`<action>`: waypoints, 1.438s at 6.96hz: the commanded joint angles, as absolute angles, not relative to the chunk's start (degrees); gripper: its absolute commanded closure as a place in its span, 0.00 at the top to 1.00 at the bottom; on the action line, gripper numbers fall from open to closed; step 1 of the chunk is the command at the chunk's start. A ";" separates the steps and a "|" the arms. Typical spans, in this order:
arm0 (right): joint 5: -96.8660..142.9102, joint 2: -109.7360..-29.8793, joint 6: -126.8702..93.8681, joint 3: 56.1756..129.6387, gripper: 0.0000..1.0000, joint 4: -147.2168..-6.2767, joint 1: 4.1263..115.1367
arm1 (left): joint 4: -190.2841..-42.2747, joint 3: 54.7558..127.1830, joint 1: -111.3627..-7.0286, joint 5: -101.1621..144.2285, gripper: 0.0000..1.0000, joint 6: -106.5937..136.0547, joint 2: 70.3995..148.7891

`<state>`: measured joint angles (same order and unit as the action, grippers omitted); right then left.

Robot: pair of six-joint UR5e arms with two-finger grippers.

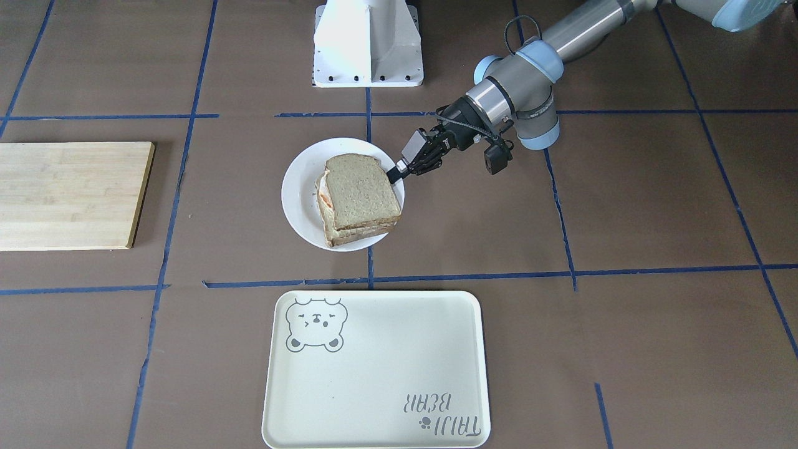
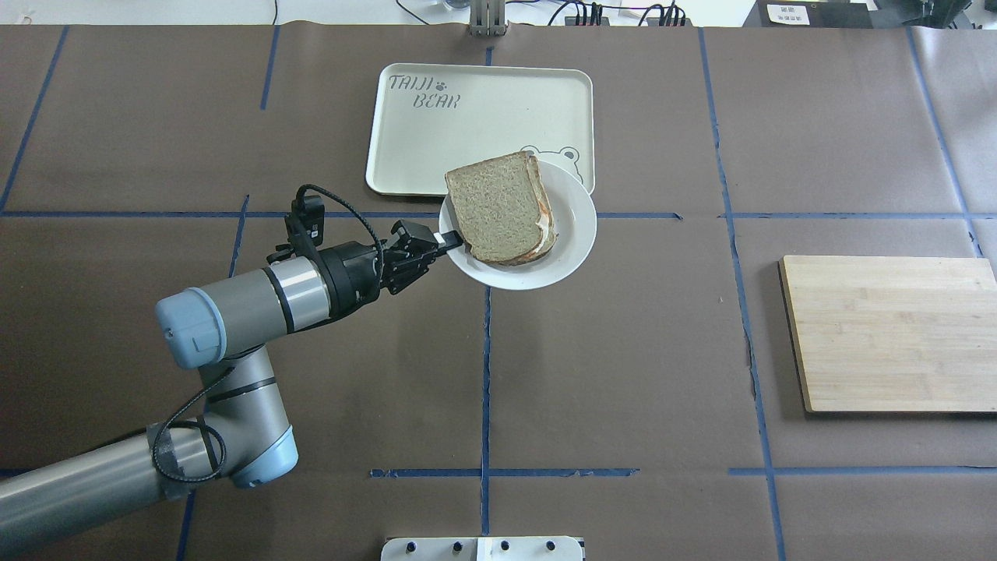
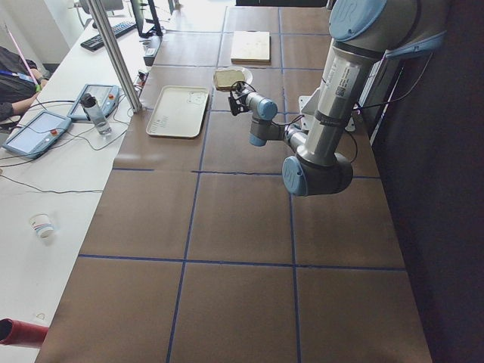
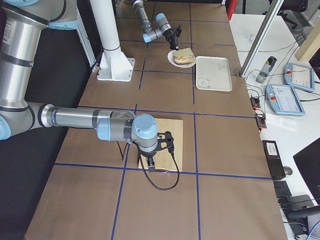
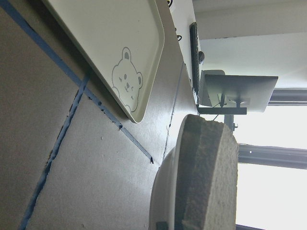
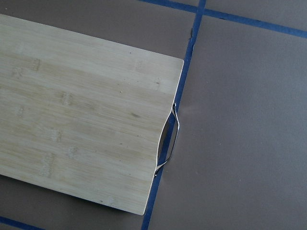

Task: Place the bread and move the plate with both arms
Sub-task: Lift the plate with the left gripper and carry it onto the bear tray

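My left gripper has the plate with the bread. Next, I put it down on the tray [image 1: 386,385] next to the bear drawing.
The wholemeal bread [image 1: 365,190] lies as the top slice of a stacked sandwich on the small white plate [image 1: 299,193], with a paler slice and orange filling under it. My left gripper [image 1: 396,174] is shut on the plate's rim on the robot's left side. In the overhead view the gripper [image 2: 450,240] holds the plate [image 2: 576,226] with the bread [image 2: 494,206] so that it overlaps the tray's near corner; it looks lifted. My right gripper [image 4: 151,161] hovers over the cutting board; I cannot tell its state.
The cream bear tray [image 2: 483,117] lies just beyond the plate. A bamboo cutting board [image 2: 888,335] with a metal handle [image 6: 172,139] lies at the robot's right. The white pedestal [image 1: 368,43] stands at the robot's side of the table.
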<state>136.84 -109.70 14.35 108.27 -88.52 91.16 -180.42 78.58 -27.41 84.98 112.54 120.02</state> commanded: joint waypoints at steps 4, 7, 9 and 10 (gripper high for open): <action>136.85 -109.69 14.33 108.02 1.00 -88.51 91.23 | -180.26 49.54 -40.33 87.36 0.00 118.21 136.90; 136.85 -109.78 14.33 107.58 1.00 -88.51 91.23 | -180.18 36.85 -41.13 87.45 0.01 118.13 143.86; 136.93 -109.69 14.33 107.67 1.00 -88.51 91.23 | -180.00 36.12 -40.87 88.23 0.51 117.95 144.40; 136.93 -109.60 14.15 108.01 1.00 -88.42 91.23 | -179.65 36.65 -40.96 89.03 1.00 117.60 144.84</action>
